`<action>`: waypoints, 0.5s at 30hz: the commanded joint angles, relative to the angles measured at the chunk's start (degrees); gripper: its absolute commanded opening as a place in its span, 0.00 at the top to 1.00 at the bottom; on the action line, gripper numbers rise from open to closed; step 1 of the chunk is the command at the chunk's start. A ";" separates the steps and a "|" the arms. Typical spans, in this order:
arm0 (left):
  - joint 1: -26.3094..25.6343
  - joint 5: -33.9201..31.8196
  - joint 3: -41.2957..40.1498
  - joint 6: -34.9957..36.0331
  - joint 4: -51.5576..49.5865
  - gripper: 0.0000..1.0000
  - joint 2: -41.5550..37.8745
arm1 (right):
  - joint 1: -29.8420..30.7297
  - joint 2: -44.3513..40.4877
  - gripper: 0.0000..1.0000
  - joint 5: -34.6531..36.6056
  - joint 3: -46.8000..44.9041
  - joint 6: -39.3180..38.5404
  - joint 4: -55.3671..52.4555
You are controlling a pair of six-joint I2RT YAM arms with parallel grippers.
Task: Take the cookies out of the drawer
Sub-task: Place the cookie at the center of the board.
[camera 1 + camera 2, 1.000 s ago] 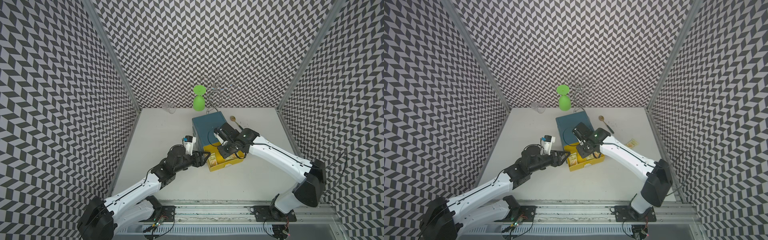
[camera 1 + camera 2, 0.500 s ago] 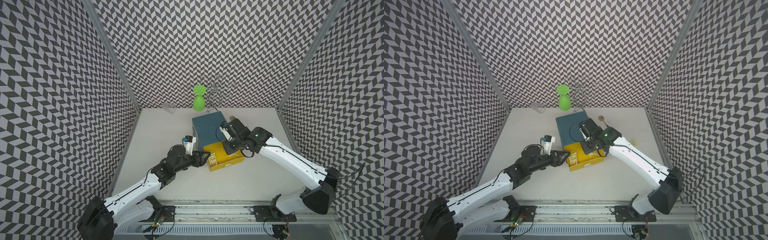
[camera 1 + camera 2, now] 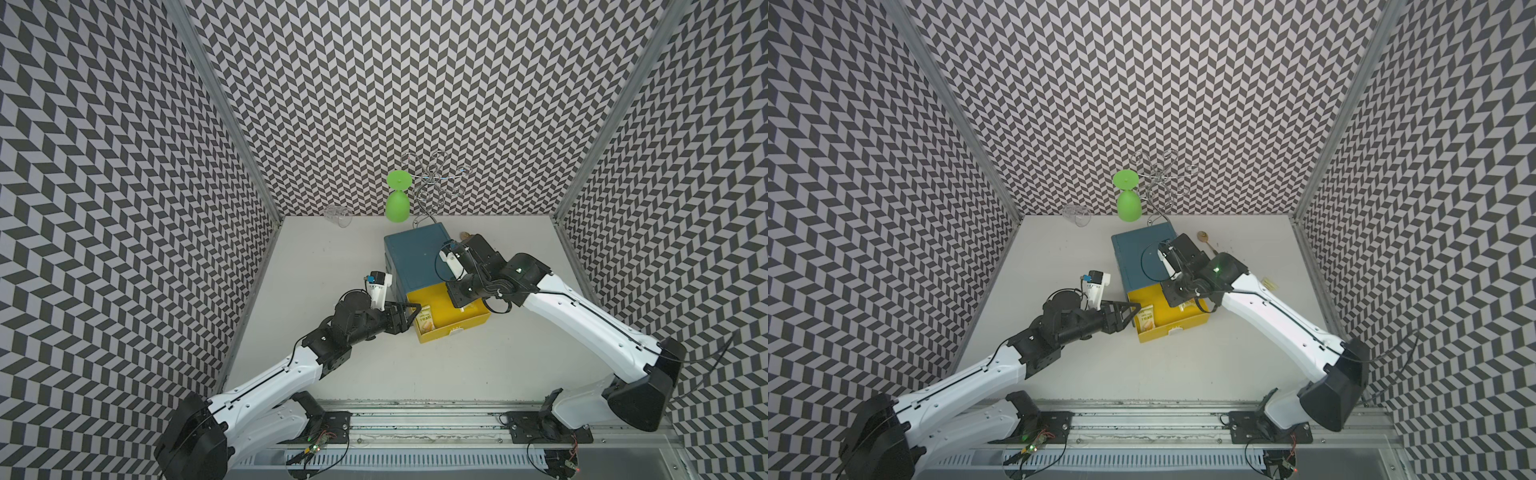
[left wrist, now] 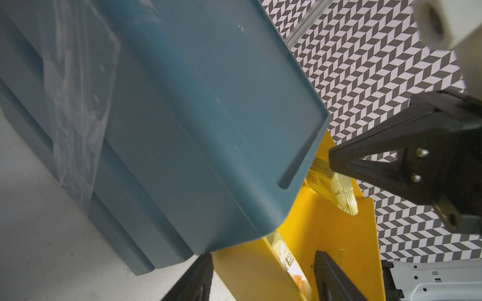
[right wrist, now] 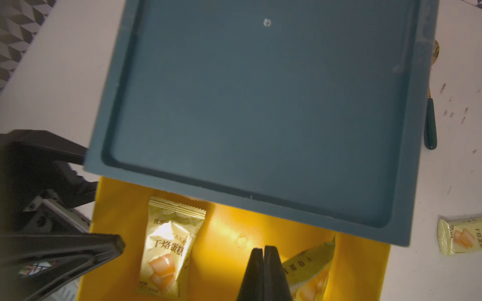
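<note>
Next, my right gripper lets go of the cookie packet on the table [image 3: 505, 284] [image 5: 433, 194] between the blue cabinet and the loose packet.
A yellow drawer [image 3: 453, 328] stands pulled out of a blue cabinet [image 3: 415, 257]. Two pale yellow snack packets lie in it. One packet [image 5: 167, 250] is flat by the left wall. The other [image 5: 310, 268] is tilted up toward the right wall. My right gripper [image 5: 263, 251] is above the drawer and shut. That tilted packet is held between its fingertips. My left gripper [image 3: 411, 315] is open astride the drawer's left wall, with one finger [image 4: 331, 278] inside and one outside. A third packet [image 3: 1271, 284] lies on the table to the right.
At the back wall stand an upturned green glass [image 3: 398, 201] and a wire rack [image 3: 432, 183]. A clear glass [image 3: 338, 216] lies on its side there too. A spoon [image 3: 1206, 241] rests right of the cabinet. The patterned walls close in on both sides.
My right arm has swung its elbow out to the right while its gripper stayed over the drawer and closed the last bit. The left arm has not moved.
</note>
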 commanded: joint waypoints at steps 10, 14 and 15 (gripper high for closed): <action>0.80 -1.59 0.85 1.42 -1.45 0.35 1.42 | -1.02 -7.28 1.00 -2.79 3.70 0.99 4.86; 0.83 -1.44 1.17 1.65 -1.93 0.35 1.48 | -6.17 -8.44 1.00 -3.87 6.70 0.40 4.80; 0.83 -1.60 1.28 1.69 -2.04 0.35 1.42 | -7.78 -8.68 1.00 -4.14 7.72 0.15 4.56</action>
